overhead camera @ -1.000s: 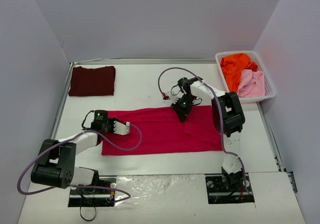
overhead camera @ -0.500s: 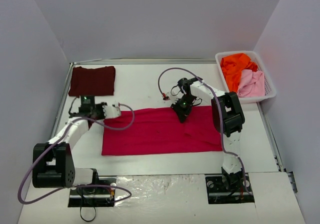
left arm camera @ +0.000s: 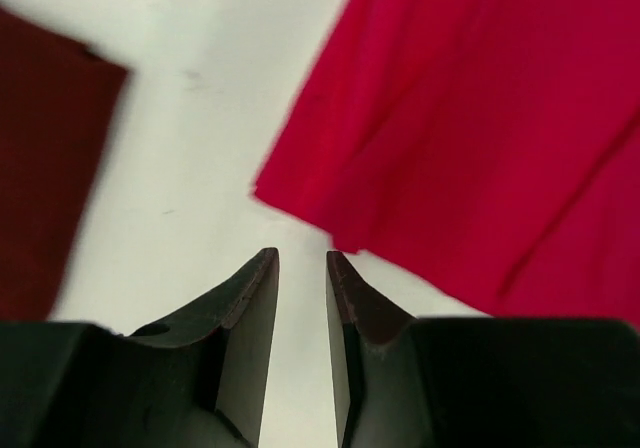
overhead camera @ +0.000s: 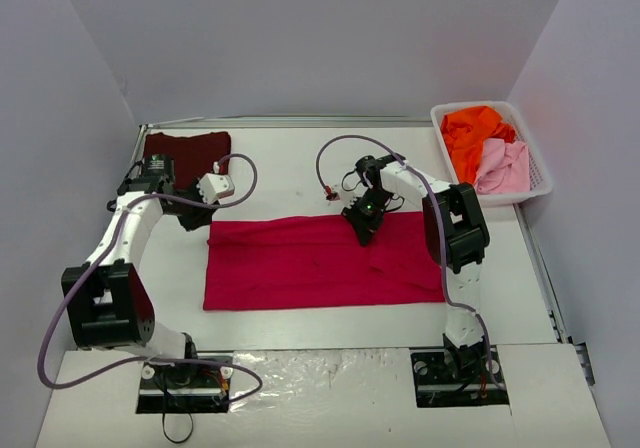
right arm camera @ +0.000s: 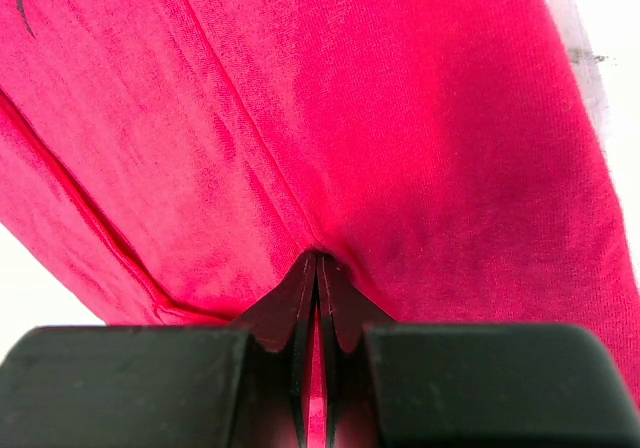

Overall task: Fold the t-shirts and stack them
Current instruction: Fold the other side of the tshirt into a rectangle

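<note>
Next, I move my left gripper's open fingers in, as the red t-shirt's end lies just beyond them, and pinch the t-shirt's fold there [left arm camera: 347, 230] before my right gripper pulls.
A bright crimson-red t-shirt [overhead camera: 300, 263] lies spread flat, folded into a long band, mid-table. My right gripper [overhead camera: 362, 226] is shut on a pinch of its cloth near the far edge, right of centre; the right wrist view [right arm camera: 318, 258] shows red cloth [right arm camera: 400, 98] between the closed fingers. My left gripper [overhead camera: 192, 218] hovers over bare table just off the shirt's far left corner [left arm camera: 480, 118], with its jaws a little apart and empty [left arm camera: 302, 256]. A folded dark maroon t-shirt [overhead camera: 185, 158] lies at the far left and also shows in the left wrist view [left arm camera: 40, 148].
A white mesh basket [overhead camera: 540, 183] at the far right holds an orange shirt [overhead camera: 475, 133] and a pale pink shirt [overhead camera: 503, 168]. Walls enclose the table on the left, back and right. The left arm's cable loops over the table near the maroon shirt.
My left arm has swung from the crimson shirt's left edge back and to the left, off the cloth, toward the maroon shirt. The right gripper and the crimson shirt have not moved.
</note>
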### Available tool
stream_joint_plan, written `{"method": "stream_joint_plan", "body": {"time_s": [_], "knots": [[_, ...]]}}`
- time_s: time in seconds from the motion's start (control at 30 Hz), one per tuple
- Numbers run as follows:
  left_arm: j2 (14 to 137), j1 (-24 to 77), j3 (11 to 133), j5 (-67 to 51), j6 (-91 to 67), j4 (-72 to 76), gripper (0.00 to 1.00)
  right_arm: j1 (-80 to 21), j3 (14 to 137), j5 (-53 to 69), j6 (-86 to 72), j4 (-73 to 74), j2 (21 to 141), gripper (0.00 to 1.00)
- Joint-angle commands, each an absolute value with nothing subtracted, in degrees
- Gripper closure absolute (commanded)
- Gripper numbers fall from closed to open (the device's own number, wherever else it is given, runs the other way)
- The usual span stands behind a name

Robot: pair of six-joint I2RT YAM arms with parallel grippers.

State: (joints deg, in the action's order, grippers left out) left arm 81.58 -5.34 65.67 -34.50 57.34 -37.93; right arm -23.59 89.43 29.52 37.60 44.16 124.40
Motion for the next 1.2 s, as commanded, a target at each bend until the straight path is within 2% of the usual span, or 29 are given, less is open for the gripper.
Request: {"method": "stream_joint_plan", "body": {"time_s": [0.0,0.1,0.23,0.53,1.07,1.17], "knots": [[85.7,-4.6,70.0,-42.8,60.1,-53.9,0.75,-24.5,82.8,22.3,40.5,44.7,135.3,1.0],[89.1,-4.8,71.3,-43.5,61.2,-56.1,0.69,-24.5,82.9,22.5,40.5,44.7,135.3,1.0],[91.0,-4.9,69.4,-43.2,58.8,-50.5,0.64,-24.5,82.9,22.6,40.6,44.8,135.3,1.0],[99.2,-5.1,72.2,-43.4,52.0,-43.8,0.6,-24.5,83.0,23.0,40.8,45.0,135.8,1.0],[103.1,-6.1,74.4,-41.9,49.7,-41.2,0.59,-24.5,83.2,23.3,41.0,45.5,136.2,1.0],[103.1,-6.2,74.7,-42.2,50.4,-42.3,0.62,-24.5,83.3,23.4,41.0,45.6,136.2,1.0]]}}
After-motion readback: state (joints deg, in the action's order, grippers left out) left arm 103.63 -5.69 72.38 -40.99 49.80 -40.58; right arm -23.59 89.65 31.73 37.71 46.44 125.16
